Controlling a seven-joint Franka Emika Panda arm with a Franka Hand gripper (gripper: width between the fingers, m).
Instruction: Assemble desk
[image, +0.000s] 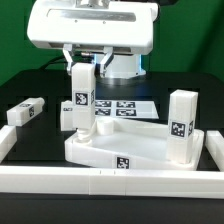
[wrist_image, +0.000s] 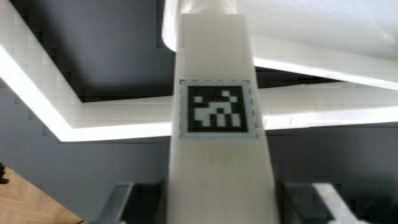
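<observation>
My gripper is going to let go of the second tagged leg, seated upright in the tabletop's corner on the loose leg's side (image: 83, 137).
The white tabletop (image: 120, 148) lies on the table with its raised rim up and a tag on its front wall. One white leg (image: 181, 125) stands upright at its corner on the exterior view's right. My gripper (image: 80, 72) is shut on the top of a second tagged leg (image: 80, 100). That leg stands upright with its lower end at the tabletop's corner on the exterior view's left. In the wrist view this leg (wrist_image: 217, 120) runs between my fingers (wrist_image: 130, 203) down to the tabletop rim (wrist_image: 338, 95). A third leg (image: 25, 112) lies loose on the exterior view's left.
The marker board (image: 122, 105) lies flat behind the tabletop. A long white border rail (image: 100, 181) runs along the front, with side pieces on the exterior view's left (image: 8, 146) and right (image: 214, 150). The robot's base stands at the back.
</observation>
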